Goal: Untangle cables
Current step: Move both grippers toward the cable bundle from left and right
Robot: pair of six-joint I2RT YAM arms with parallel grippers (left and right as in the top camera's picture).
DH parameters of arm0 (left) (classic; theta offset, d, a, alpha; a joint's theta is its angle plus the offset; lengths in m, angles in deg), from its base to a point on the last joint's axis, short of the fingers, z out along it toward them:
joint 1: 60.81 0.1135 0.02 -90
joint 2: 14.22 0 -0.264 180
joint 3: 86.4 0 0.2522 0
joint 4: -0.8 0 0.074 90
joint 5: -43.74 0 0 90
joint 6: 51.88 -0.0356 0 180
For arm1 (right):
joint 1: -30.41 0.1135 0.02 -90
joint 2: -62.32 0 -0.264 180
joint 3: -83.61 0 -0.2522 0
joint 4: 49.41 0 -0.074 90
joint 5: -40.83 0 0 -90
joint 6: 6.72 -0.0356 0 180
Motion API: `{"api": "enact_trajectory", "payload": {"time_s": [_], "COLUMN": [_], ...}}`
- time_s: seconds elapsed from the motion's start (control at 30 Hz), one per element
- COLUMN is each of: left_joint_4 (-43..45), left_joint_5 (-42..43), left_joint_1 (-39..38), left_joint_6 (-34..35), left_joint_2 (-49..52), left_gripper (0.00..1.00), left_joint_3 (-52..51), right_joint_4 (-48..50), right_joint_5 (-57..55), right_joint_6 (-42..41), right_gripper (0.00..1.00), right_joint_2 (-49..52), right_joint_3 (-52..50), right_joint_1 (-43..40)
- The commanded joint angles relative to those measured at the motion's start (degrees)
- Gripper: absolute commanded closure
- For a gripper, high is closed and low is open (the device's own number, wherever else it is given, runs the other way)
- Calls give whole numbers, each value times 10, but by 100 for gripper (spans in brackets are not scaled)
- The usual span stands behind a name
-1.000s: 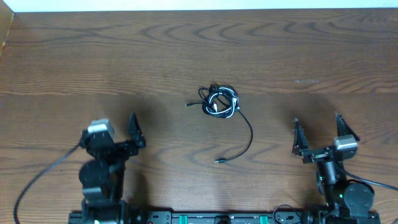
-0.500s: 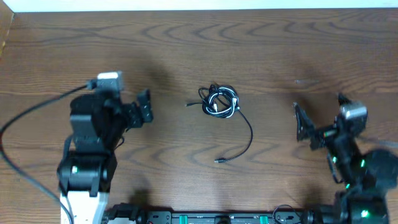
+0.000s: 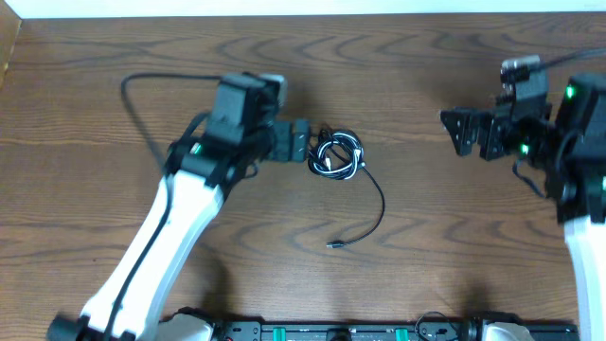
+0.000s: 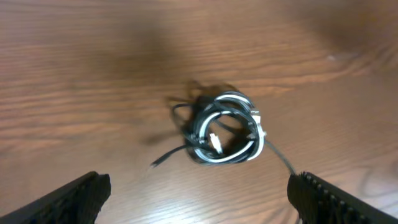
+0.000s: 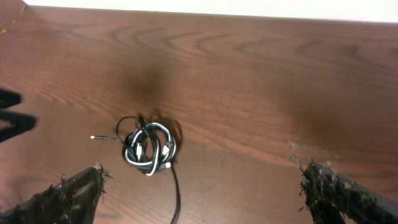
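The knot of cables is next for my left gripper, which should go there and close on its cords [image 3: 355, 169] [image 4: 252, 142] beside the white plug where the black tail comes out.
The cables [image 3: 334, 155] lie bunched in a small knot of black and white cords at the table's middle, with one black tail curving down to a plug end [image 3: 334, 244]. The knot also shows in the left wrist view [image 4: 222, 129] and the right wrist view [image 5: 148, 147]. My left gripper [image 3: 299, 142] is open, just left of the knot, with its fingers spread wide and nothing between them [image 4: 199, 196]. My right gripper [image 3: 464, 131] is open and empty, well to the right of the knot [image 5: 205, 193].
The wooden table [image 3: 426, 237] runs to a pale back edge [image 3: 303, 11]. A thick black arm wire [image 3: 151, 90] loops at the left arm. The arm bases sit along the front edge [image 3: 331, 332].
Both arms have risen from the front edge and reached forward. The left gripper has moved right, up to the cable knot. The right gripper has moved toward the back. The cables have not moved.
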Motion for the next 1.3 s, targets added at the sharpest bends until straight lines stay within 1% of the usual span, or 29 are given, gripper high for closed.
{"api": "enact_trajectory", "payload": {"time_s": [0.0, 0.17, 0.23, 0.3, 0.4, 0.47, 0.6, 0.67, 0.7, 0.77, 0.8, 0.83, 0.9, 0.97, 1.03, 1.07, 1.1, 1.17, 1.23, 1.27], "left_joint_4": [-40, -1, -5, -9, 30, 44, 41, 41, 41, 41, 41, 42, 47, 59, 75, 81, 87, 98, 110, 112], "left_joint_5": [24, 25, 59, 103, 156, 159, 148, 125, 104, 53, 26, 5, -28, -43, -49, -49, -49, -50, -49, -50], "left_joint_1": [-24, -38, -40, -41, -41, -43, -61, -78, -86, -104, -112, -118, -126, -130, -132, -132, -132, -132, -132, -133], "left_joint_6": [16, 16, 42, 51, 51, 62, 102, 119, 130, 163, 189, 213, 258, 283, 304, 309, 314, 325, 324, 324], "left_joint_2": [91, 151, 169, 182, 202, 218, 251, 267, 273, 283, 288, 293, 305, 315, 327, 332, 335, 344, 349, 350], "left_gripper": [4, 4, 4, 4, 4, 4, 5, 11, 17, 21, 27, 31, 33, 35, 40, 44, 50, 71, 88, 92], "left_joint_3": [97, 103, 103, 103, 103, 103, 103, 103, 103, 103, 103, 103, 103, 103, 103, 103, 103, 103, 103, 103], "right_joint_4": [-47, -45, -53, -56, -58, -57, -55, -55, -55, -55, -55, -55, -55, -55, -55, -55, -56, -56, -56, -56], "right_joint_5": [11, 7, 17, 17, 25, 26, 24, 23, 22, 20, 18, 18, 18, 18, 18, 18, 18, 18, 18, 18], "right_joint_6": [14, 6, -11, -34, -49, -49, -49, -49, -49, -49, -49, -49, -49, -49, -49, -49, -49, -49, -49, -49], "right_gripper": [1, 1, 1, 1, 1, 1, 1, 1, 1, 1, 2, 3, 3, 3, 4, 4, 5, 7, 8, 8], "right_joint_2": [64, 82, 83, 83, 83, 83, 83, 83, 83, 83, 83, 83, 83, 83, 83, 83, 83, 83, 83, 83], "right_joint_3": [72, 73, 73, 73, 73, 73, 73, 73, 73, 73, 73, 73, 73, 73, 73, 73, 73, 73, 73, 73], "right_joint_1": [3, 3, 3, 3, 3, 3, 3, 3, 3, 3, 3, 3, 3, 3, 3, 3, 3, 3, 3, 3]}}
